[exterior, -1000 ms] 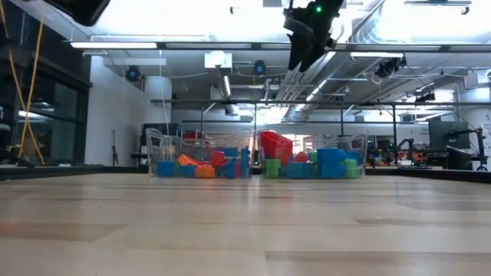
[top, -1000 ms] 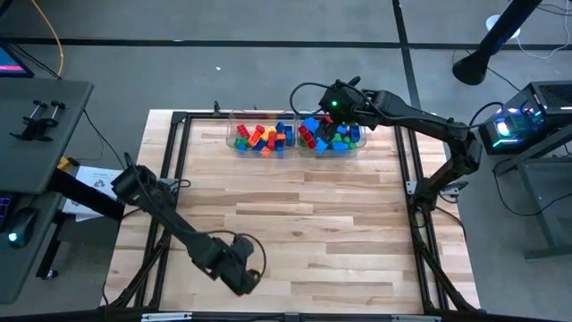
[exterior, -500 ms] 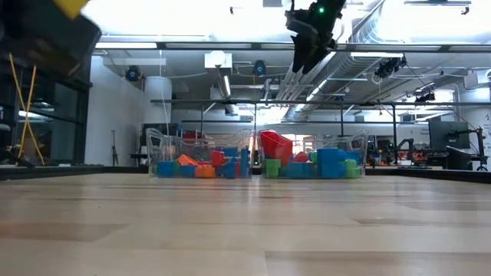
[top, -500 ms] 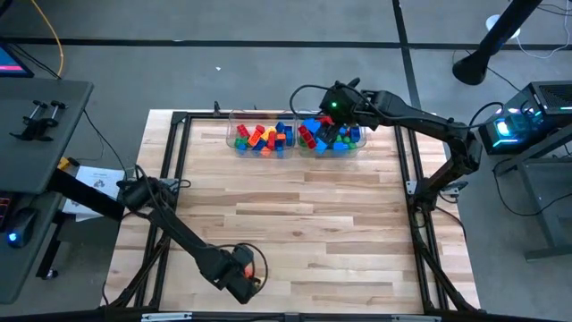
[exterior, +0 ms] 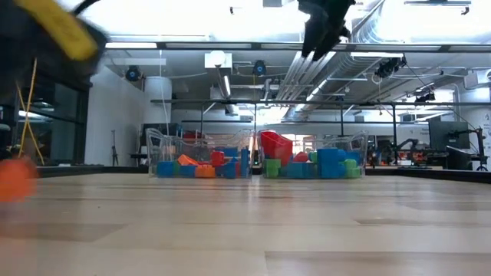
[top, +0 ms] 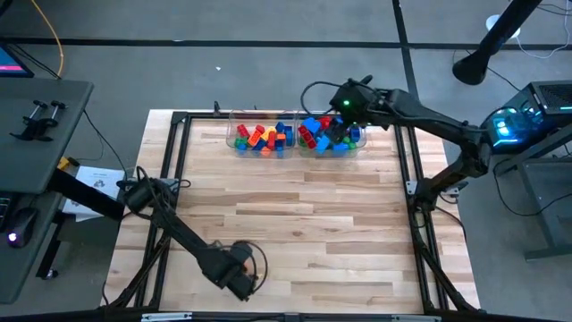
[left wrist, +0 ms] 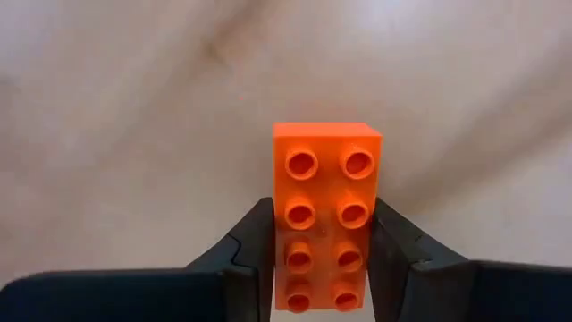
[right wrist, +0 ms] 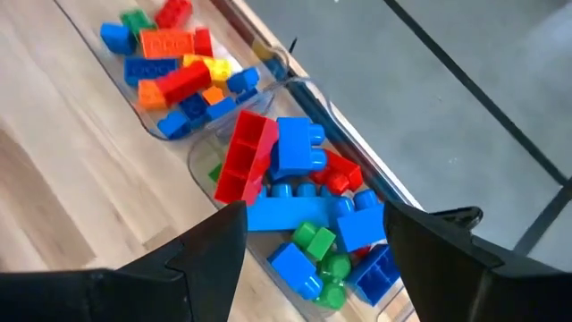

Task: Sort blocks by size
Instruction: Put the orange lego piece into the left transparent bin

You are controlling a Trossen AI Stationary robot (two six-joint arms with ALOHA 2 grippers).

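My left gripper is going to let go of the orange block on the pile in the clear bin with the yellow block (top: 269, 135).
An orange two-by-four studded block (left wrist: 325, 179) sits between the fingers of my left gripper (left wrist: 323, 215), which is shut on it near the table's front edge (top: 243, 273). In the low view the block shows as an orange blur (exterior: 15, 180) at the left. The other blocks lie in two clear bins at the far edge: a left bin (top: 261, 136) of mostly short ones and a right bin (top: 329, 136) with longer red and blue ones (right wrist: 295, 206). My right gripper (right wrist: 313, 259) hangs open above the right bin (top: 349, 112), nothing between its fingers. My left gripper pinches the orange block by its two long sides (left wrist: 279, 228), at the end nearer the wrist, one finger (left wrist: 255, 246) on each side. The fingers come from above and lie along the block, studs facing the camera. Whether the block rests on the table I cannot tell.
A black metal frame (top: 179, 161) runs along the table's edges. Bare wooden table (top: 304, 215) lies between the bins and my left gripper. Beyond the table stand a desk (top: 45, 116) on the left and equipment (top: 527, 116) on the right.
My left gripper has come down toward the table near its front edge, and the orange block now shows low at the left of the low view. My right gripper has shifted a little toward the table's right edge above the right bin.
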